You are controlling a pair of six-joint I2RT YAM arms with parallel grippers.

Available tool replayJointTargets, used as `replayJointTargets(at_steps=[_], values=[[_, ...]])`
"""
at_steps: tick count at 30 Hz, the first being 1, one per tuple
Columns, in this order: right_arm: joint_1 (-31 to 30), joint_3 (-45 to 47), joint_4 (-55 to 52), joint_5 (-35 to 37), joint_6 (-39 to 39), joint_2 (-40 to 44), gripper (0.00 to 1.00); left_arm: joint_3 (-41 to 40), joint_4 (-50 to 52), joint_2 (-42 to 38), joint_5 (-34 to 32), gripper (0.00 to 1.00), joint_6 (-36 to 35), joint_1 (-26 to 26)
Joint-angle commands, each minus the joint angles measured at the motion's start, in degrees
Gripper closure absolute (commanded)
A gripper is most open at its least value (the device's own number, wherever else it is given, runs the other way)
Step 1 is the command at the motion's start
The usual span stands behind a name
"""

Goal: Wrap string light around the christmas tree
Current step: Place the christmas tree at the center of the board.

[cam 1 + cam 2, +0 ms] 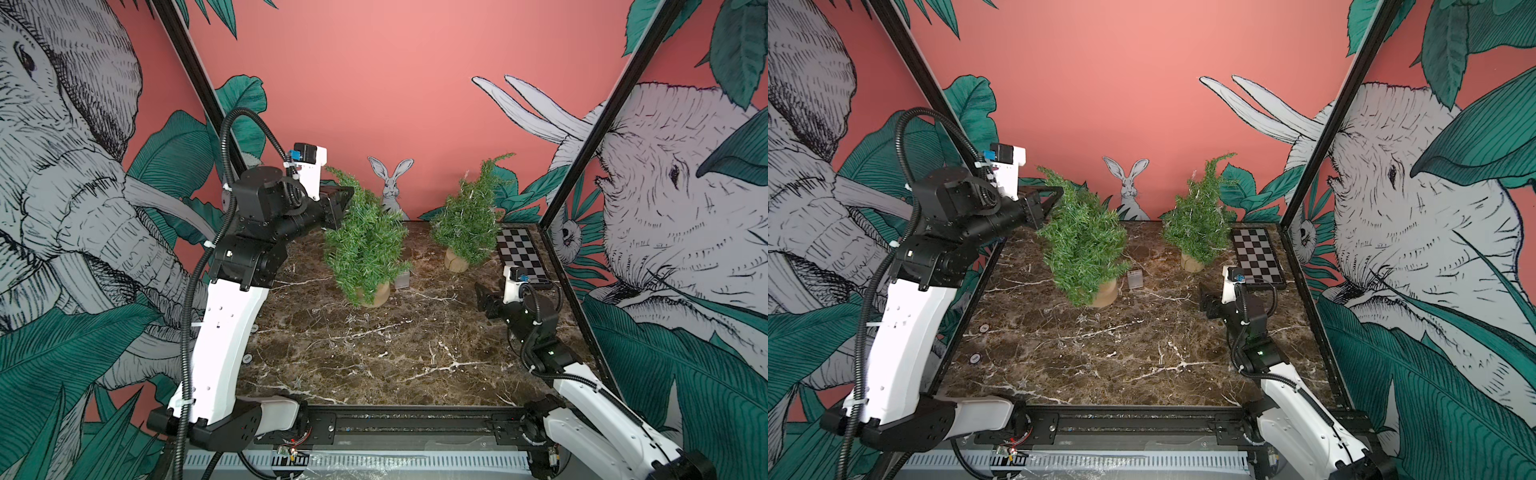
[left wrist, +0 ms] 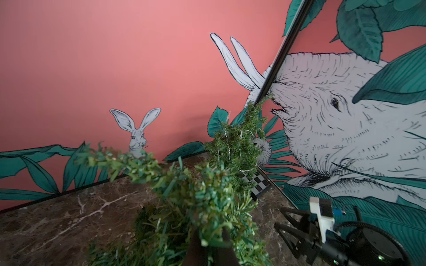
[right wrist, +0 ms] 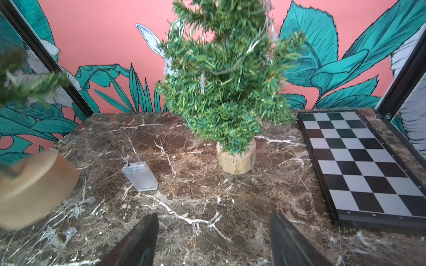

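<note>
Next, my left gripper releases the green christmas tree on the bare marble (image 1: 423, 336) in front of the second small tree.
A green christmas tree (image 1: 365, 245) (image 1: 1084, 249) on a round wooden base (image 1: 376, 295) leans over in mid-table, its top tipped to the left. My left gripper (image 1: 345, 199) (image 2: 212, 239) is shut on a branch near that top. The base (image 3: 34, 184) shows its top and side, tilted. The string light (image 3: 69, 230) (image 1: 1084, 320), a thin wire with stars and clear bulbs, lies on the marble under and in front of this tree. Its clear battery box (image 3: 140, 176) (image 1: 402, 278) lies beside the base. My right gripper (image 1: 482, 297) (image 3: 213, 216) hovers open and empty low at the right.
A second small tree (image 1: 469, 220) (image 3: 226, 80) stands upright at the back right with thin wire strands on its branches. A black-and-white chequered board (image 1: 521, 253) (image 3: 359, 161) lies along the right edge. Printed walls enclose the marble table (image 1: 374, 365) on three sides.
</note>
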State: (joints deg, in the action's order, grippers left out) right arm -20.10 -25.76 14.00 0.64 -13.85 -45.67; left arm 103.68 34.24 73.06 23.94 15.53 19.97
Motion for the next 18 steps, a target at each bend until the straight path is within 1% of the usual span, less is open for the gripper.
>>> replayJointTargets(at_steps=[1, 3, 6, 8, 9, 13, 18], values=[[-0.2, -1.8, -0.5, 2.1, -0.5, 2.1, 0.23, -2.7, -8.2, -3.9, 2.9, 1.0, 3.4, 2.8], [-0.2, -1.9, -1.2, 2.8, -0.5, 3.2, 0.23, -5.1, -9.7, -4.9, 3.3, 1.0, 4.5, 5.5], [-0.2, -2.2, -3.3, 3.7, -0.5, 5.0, 0.23, -6.6, -10.0, -5.5, 2.9, 1.0, 4.3, 9.4], [-0.2, -2.7, -5.4, 4.4, -0.5, 6.5, 0.23, -8.2, -11.2, -6.2, 2.2, 1.0, 3.9, 11.0], [-0.2, -2.9, -6.6, 4.5, -0.5, 7.3, 0.23, -9.1, -11.9, -6.5, 1.2, 1.0, 4.5, 11.7], [-0.2, -3.0, -10.1, 5.1, -0.4, 10.8, 0.23, -12.2, -14.5, -6.8, 0.9, 1.0, 6.3, 13.5], [-0.2, -3.2, -13.4, 6.2, 1.8, 13.9, 0.22, -18.3, -20.1, -5.7, 0.7, 1.0, 9.3, 16.9]])
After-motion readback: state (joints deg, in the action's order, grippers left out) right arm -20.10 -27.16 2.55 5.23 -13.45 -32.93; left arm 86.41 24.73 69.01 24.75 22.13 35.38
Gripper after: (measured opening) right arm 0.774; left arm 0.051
